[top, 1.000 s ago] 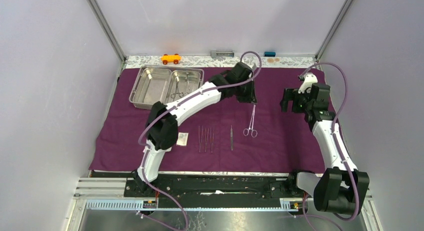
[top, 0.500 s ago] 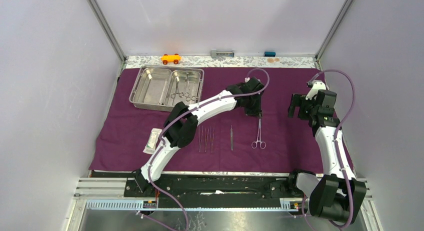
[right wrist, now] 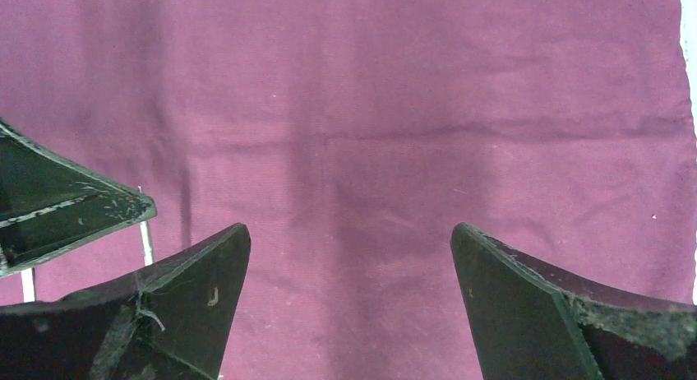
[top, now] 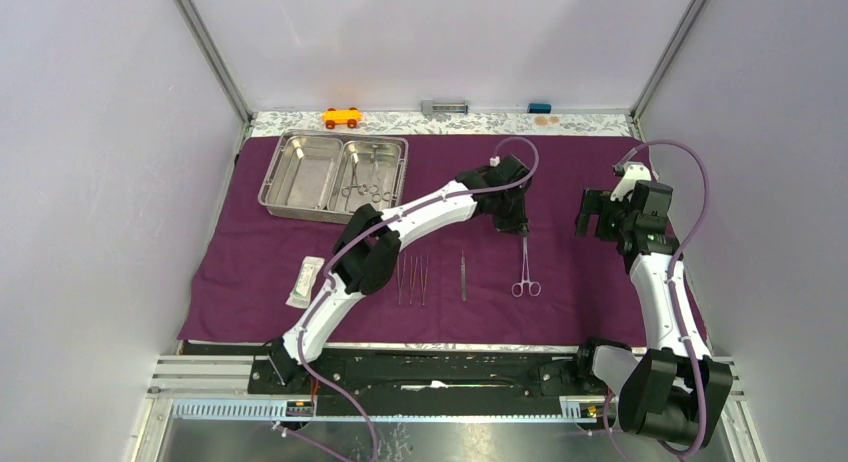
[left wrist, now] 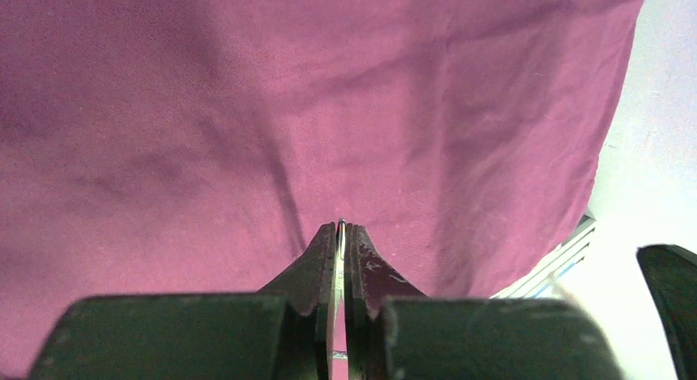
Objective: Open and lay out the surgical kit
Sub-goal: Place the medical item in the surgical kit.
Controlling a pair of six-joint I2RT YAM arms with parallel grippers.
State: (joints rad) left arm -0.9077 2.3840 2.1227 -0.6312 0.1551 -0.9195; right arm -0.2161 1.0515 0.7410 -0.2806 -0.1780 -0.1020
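The left gripper should release the ring-handled forceps on the purple cloth (top: 531, 264) next to the slim steel tool.
The dark purple cloth wrap (top: 600, 282) lies spread flat. A steel tray (top: 300, 172) stands at its back left, with ring-handled forceps (top: 368, 182) in the right compartment. Thin tweezers (top: 410, 279) and a slim steel tool (top: 463, 275) lie at the front middle, and a white packet (top: 307, 280) lies on the left. My left gripper (top: 520, 227) (left wrist: 341, 226) is shut on the tip of another pair of ring-handled forceps (top: 525, 272) (left wrist: 339, 248), rings hanging toward the front edge. My right gripper (top: 598, 212) (right wrist: 349, 240) hovers open over bare cloth to the right.
A small orange toy car (top: 342, 116), a grey block (top: 445, 107) and a blue piece (top: 540, 108) sit along the patterned strip behind the cloth. Side walls stand close on both sides. In the right wrist view the left gripper (right wrist: 66, 203) shows at the left edge.
My left arm has carried the forceps rightward and nearer across the cloth, uncovering the white packet. The right arm drew back a little to the right and now holds still.
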